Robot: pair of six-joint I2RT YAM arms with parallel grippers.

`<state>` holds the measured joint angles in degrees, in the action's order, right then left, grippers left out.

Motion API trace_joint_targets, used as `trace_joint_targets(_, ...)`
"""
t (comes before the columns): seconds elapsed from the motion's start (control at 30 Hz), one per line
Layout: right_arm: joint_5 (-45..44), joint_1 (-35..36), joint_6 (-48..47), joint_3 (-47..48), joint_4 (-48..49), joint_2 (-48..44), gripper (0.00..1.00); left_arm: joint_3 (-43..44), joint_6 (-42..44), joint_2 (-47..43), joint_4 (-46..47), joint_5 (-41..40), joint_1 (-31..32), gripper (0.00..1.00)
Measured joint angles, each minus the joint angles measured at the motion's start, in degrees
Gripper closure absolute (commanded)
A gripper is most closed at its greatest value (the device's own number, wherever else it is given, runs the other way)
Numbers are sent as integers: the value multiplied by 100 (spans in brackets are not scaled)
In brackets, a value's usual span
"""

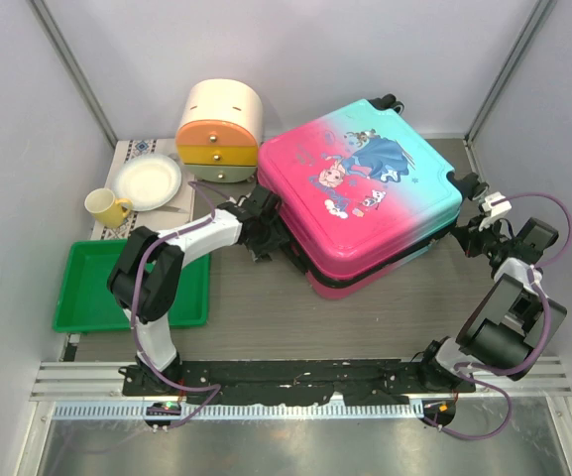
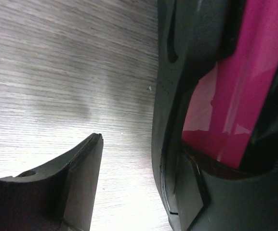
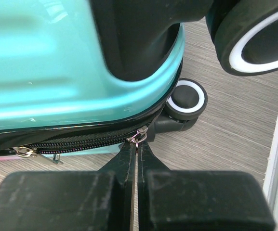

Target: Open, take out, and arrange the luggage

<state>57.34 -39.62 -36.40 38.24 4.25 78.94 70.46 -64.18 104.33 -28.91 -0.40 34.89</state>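
Note:
Next, my right gripper lets go of the zip pull on the suitcase's turquoise end [image 1: 447, 164], just beyond the black wheels at the near corner.
The luggage [image 1: 360, 188], a pink and turquoise hard-shell suitcase with a cartoon print, lies flat and closed mid-table. My right gripper [image 1: 471, 234] is at its near right corner, by the black wheels. In the right wrist view the gripper [image 3: 138, 144] is shut on the metal zip pull [image 3: 139, 136] of the black zip [image 3: 76, 142]. A second zip pull [image 3: 25, 152] hangs further left. My left gripper [image 1: 264, 224] rests against the suitcase's left side. In the left wrist view it [image 2: 134, 192] is open, with the suitcase's black side handle between its fingers, beside the pink shell [image 2: 235, 96].
A round cream-and-orange drawer box [image 1: 220, 131] stands behind the suitcase's left end. A white plate [image 1: 149, 181] and yellow mug [image 1: 107, 207] sit at the far left. A green tray [image 1: 132, 286] lies at the near left. Two suitcase wheels [image 3: 187, 98] are close to the right gripper.

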Motion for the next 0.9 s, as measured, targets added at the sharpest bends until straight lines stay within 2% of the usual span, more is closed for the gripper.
trace_joint_targets(0.07,-24,0,-92,-13,-28,-46,99,2,-92,57,-20,-28,52,51)
trace_joint_targets(0.1,-42,-9,-144,-22,-66,-74,99,2,-164,81,-17,-42,79,69)
trace_joint_targets(0.2,-44,-37,-411,-26,-299,-192,99,66,-278,131,146,7,144,100)
trace_joint_targets(0.4,0,-162,-1043,-118,-1150,-673,99,31,-92,79,101,68,24,100)
trace_joint_targets(0.6,586,-452,-1690,-127,-2157,-796,99,-107,590,-61,2,466,-404,100)
trace_joint_targets(0.7,903,-562,-2374,96,-2914,-533,99,-79,977,-63,-122,686,-671,100)
trace_joint_targets(0.9,1340,-667,-4177,1095,-4811,619,99,286,1635,155,-575,997,-922,100)
